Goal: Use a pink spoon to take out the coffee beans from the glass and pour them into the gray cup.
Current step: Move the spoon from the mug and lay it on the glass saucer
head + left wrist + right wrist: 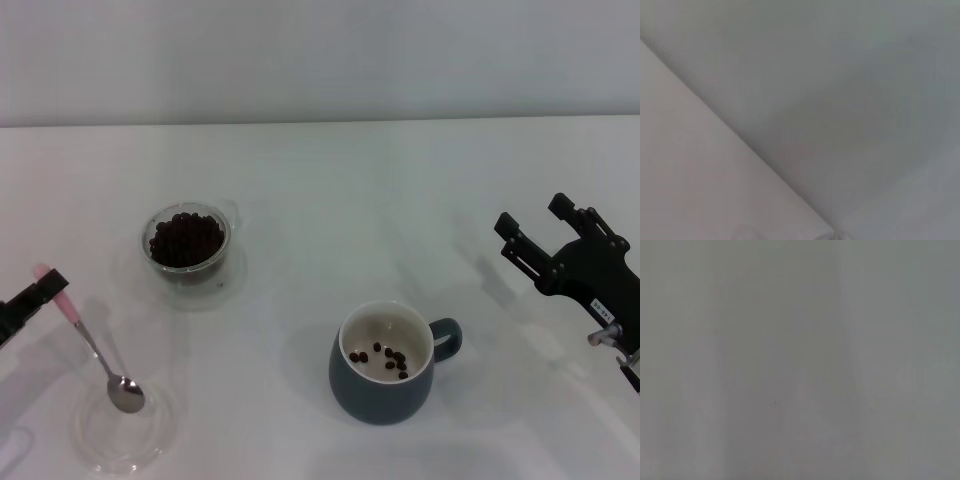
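Next, my left gripper releases the pink spoon so that it lies across the far rim of the shallow clear dish (131,384), with the spoon's handle toward the glass.
The glass (186,240) stands at the middle left, filled with dark coffee beans (186,236). The gray cup (384,368) stands front centre, handle to the right, with several beans (385,358) on its cream inside. The pink spoon (90,345) slants from its pink handle at the far left down to its metal bowl, which hangs over a shallow clear dish (122,432). My left gripper (40,292) is at the left edge, shut on the top of the spoon's handle. My right gripper (538,226) hangs open and empty at the right, apart from the cup. Both wrist views show only blank surface.
The white table (330,190) runs back to a pale wall. The glass sits on a clear round saucer (225,278).
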`<state>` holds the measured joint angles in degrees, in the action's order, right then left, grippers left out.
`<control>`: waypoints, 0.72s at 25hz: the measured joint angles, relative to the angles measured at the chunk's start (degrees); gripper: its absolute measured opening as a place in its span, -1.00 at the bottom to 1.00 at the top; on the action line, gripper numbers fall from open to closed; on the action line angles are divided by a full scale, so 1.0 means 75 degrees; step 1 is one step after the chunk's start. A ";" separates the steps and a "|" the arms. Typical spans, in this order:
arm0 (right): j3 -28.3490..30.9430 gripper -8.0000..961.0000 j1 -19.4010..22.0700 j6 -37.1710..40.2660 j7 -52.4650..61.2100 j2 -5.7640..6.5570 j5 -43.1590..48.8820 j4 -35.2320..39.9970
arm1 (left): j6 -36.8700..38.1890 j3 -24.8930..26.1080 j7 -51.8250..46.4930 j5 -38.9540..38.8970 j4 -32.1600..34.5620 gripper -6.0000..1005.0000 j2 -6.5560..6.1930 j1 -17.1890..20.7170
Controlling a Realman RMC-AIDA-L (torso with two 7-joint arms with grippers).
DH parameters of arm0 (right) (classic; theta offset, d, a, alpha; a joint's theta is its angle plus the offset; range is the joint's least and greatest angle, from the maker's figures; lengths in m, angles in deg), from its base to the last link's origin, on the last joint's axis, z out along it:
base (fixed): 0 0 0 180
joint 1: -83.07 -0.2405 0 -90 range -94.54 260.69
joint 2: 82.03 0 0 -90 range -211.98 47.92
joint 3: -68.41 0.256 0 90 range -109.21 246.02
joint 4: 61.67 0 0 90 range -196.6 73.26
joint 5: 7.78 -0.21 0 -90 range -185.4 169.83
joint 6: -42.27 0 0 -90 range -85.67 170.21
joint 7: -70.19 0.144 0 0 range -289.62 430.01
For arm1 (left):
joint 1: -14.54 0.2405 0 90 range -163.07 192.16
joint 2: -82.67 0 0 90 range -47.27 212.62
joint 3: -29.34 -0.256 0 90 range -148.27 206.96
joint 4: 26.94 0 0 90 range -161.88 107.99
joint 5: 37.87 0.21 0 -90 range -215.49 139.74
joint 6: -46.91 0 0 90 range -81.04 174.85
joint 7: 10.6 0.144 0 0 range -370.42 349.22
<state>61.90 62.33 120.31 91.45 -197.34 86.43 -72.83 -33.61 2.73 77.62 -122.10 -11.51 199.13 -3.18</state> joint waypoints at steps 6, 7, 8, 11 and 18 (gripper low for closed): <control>0.0035 0.78 -0.0006 0.0000 0.0002 -0.0001 0.0000 -0.0023 | 0.0343 -0.0002 0.0170 0.0389 0.0057 -0.72 0.0007 -0.0038; 0.0038 0.78 -0.0008 0.0000 0.0003 0.0000 0.0000 -0.0028 | 0.0360 -0.0002 0.0194 0.0436 0.0068 -0.73 0.0013 -0.0038; 0.0042 0.78 -0.0009 0.0000 0.0002 -0.0001 0.0000 -0.0035 | 0.0359 -0.0002 0.0241 0.0477 0.0077 -0.73 0.0016 -0.0043; 0.0058 0.78 -0.0011 -0.0006 0.0003 0.0000 0.0000 -0.0052 | 0.0325 -0.0002 0.0508 0.0539 0.0077 -0.73 0.0028 -0.0053; 0.0071 0.78 -0.0006 -0.0011 0.0003 0.0000 -0.0025 -0.0080 | 0.0319 -0.0002 0.0610 0.0733 0.0077 -0.72 0.0097 -0.0053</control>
<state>62.43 62.28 120.23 91.47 -197.34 86.25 -73.43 -31.22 2.71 82.19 -116.60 -10.93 199.86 -3.58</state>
